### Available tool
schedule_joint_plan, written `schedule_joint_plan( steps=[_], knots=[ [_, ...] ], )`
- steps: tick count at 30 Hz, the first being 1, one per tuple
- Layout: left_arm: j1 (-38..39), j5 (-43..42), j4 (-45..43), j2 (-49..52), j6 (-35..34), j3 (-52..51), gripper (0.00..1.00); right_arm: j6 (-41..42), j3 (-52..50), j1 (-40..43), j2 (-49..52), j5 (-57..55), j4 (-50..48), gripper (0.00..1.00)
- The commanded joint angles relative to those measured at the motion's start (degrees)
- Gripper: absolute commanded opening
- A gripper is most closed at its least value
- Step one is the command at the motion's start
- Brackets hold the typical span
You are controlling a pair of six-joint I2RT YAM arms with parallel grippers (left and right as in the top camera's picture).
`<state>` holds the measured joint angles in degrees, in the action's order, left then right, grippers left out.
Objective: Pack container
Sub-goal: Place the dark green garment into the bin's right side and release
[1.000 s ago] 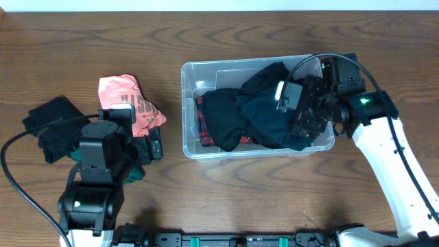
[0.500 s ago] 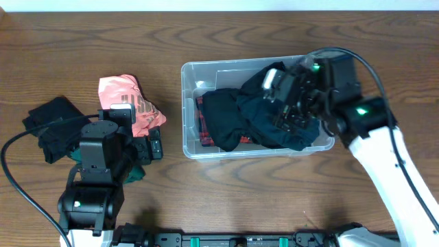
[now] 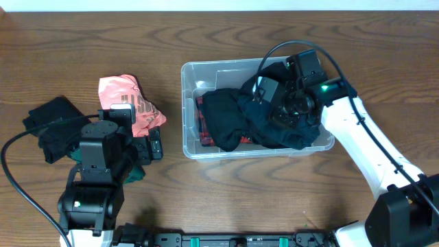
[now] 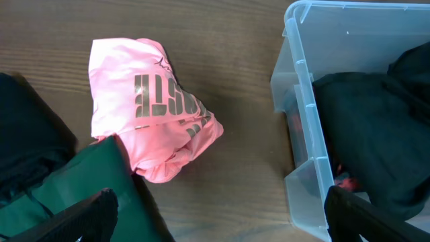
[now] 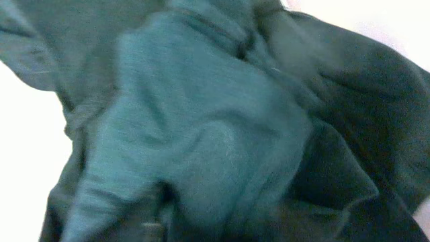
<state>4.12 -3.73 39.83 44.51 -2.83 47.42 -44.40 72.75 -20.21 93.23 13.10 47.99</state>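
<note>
The pink garment has the gray print in the middle (image 3: 138,105) (image 4: 164,99), and my left gripper needs to go there next and close on it.
The clear container (image 3: 188,103) stands mid-table and holds dark clothes: a black garment (image 3: 223,120), a dark teal garment (image 3: 264,127) and a bit of red plaid cloth (image 3: 204,130). My right gripper (image 3: 272,115) is down inside the container among the dark teal garment (image 5: 201,134). That cloth fills the blurred right wrist view, and its fingers do not show. My left gripper (image 4: 222,228) hangs open over bare table, between a green garment (image 4: 74,188) and the container's near corner (image 4: 302,114). A pink garment (image 4: 148,121) lies just ahead of it.
Left of the container lie the pink garment (image 3: 127,103), a black garment (image 3: 51,123) and the green garment (image 3: 140,171), partly under my left arm. A black cable (image 3: 20,185) loops near the left front edge.
My right gripper has swung from the container's right end toward its middle and far side, deeper into the dark clothes. The left arm has not moved.
</note>
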Motion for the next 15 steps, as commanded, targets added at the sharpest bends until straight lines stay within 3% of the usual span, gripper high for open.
schedule_joint_plan(
  steps=[1, 8, 15],
  knots=[
    [-0.31, -0.15, 0.02, -0.02, -0.28, 1.31, 0.98, -4.02, 0.37, -1.90, -0.92, -0.17, 1.53, 0.09],
    [-0.31, -0.15, 0.00, -0.02, -0.28, 1.31, 0.98, -7.65, 0.42, -3.04, -5.42, 0.63, 3.65, 0.01],
    [-0.31, -0.15, -0.02, -0.02, -0.28, 1.31, 0.98, -22.49, 0.44, -4.70, -14.99, 4.09, 4.15, 0.01]
  ],
)
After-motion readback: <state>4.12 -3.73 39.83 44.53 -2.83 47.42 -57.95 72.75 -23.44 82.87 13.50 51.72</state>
